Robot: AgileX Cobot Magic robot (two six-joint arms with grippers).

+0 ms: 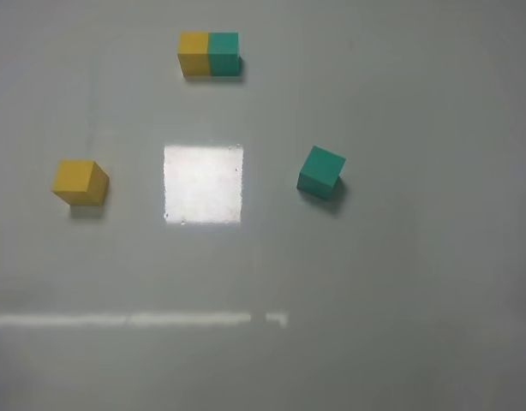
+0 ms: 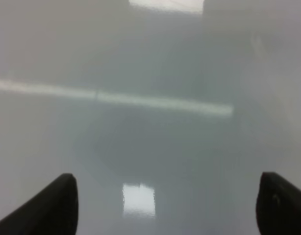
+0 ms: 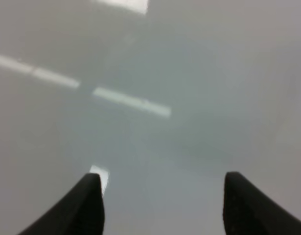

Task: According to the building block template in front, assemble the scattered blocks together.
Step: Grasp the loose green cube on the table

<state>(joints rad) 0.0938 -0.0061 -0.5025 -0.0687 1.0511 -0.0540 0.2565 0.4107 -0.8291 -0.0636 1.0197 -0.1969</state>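
I need to next move my right gripper to the sides of the loose teal-green cube (image 1: 320, 173), the one turned at an angle, and close it there.
The building block template (image 1: 209, 54), a fused yellow-and-teal bar, lies at the far middle of the table, yellow half on the left. A loose mustard-yellow cube (image 1: 80, 181) sits at the left. A loose teal-green cube (image 1: 320, 171) sits right of centre, turned at an angle. Neither arm shows in the exterior high view. My left gripper (image 2: 165, 205) is open and empty over bare table. My right gripper (image 3: 163, 205) is open and empty over bare table. No block shows in either wrist view.
A bright square glare patch (image 1: 203, 183) lies on the grey table between the two loose cubes. A thin reflected light strip (image 1: 134, 319) runs across the near left part of the table.
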